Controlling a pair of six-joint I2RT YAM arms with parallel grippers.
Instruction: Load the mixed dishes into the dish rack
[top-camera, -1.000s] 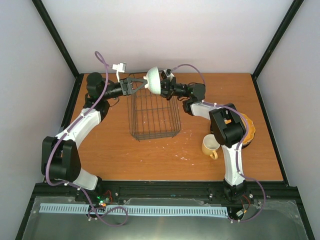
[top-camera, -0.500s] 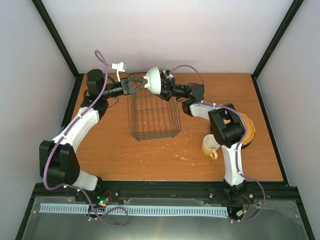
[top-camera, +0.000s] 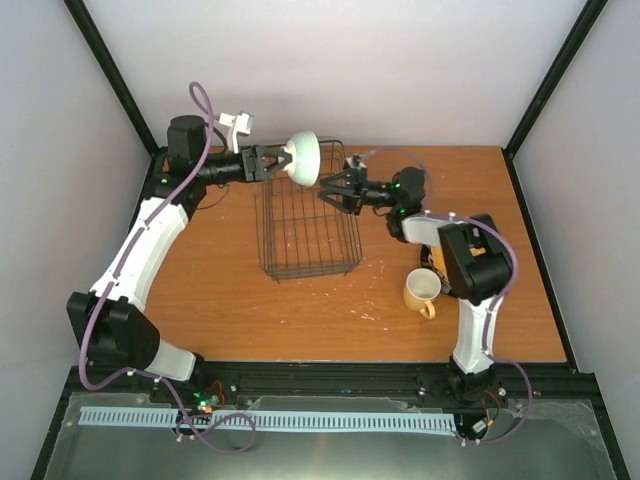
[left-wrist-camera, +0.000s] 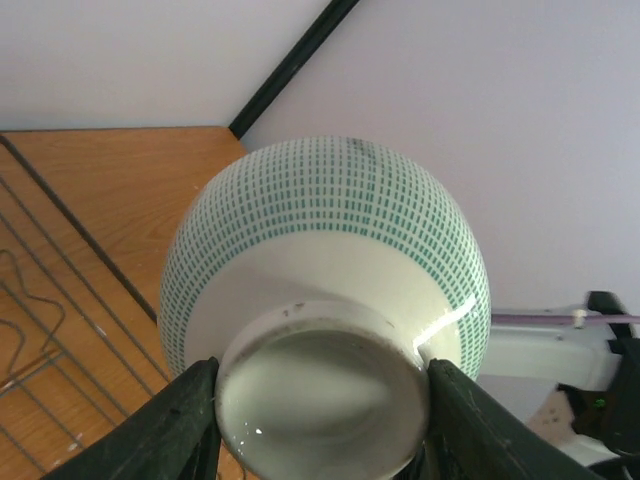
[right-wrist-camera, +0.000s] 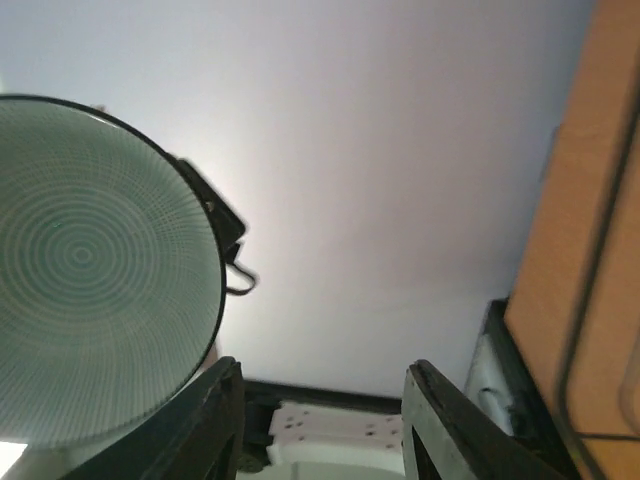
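Next, I put the pale bowl down in the near end of the dish rack (top-camera: 325, 237), toward the mug, with my left gripper.
The pale bowl with blue-green dashes (top-camera: 304, 155) is held sideways in the air over the far end of the wire dish rack (top-camera: 308, 228). My left gripper (top-camera: 281, 161) is shut on its foot ring. In the left wrist view the bowl (left-wrist-camera: 325, 215) fills the frame, with a finger (left-wrist-camera: 175, 425) on each side of the foot. My right gripper (top-camera: 331, 190) is open and empty, just right of the bowl and above the rack. Its wrist view shows the bowl's inside (right-wrist-camera: 90, 270) at left, clear of the spread fingers (right-wrist-camera: 205, 420). The cream-yellow mug (top-camera: 421, 291) stands right of the rack. Plates show partly, under the right arm.
The right arm's elbow (top-camera: 470, 260) hangs over the table's right side behind the mug. Rack wires (left-wrist-camera: 40, 300) pass below the bowl in the left wrist view. Black frame posts stand at the back corners.
The right gripper let go of the bowl, opened and pulled back to the right. The left gripper now holds the bowl alone and has shifted it slightly left.
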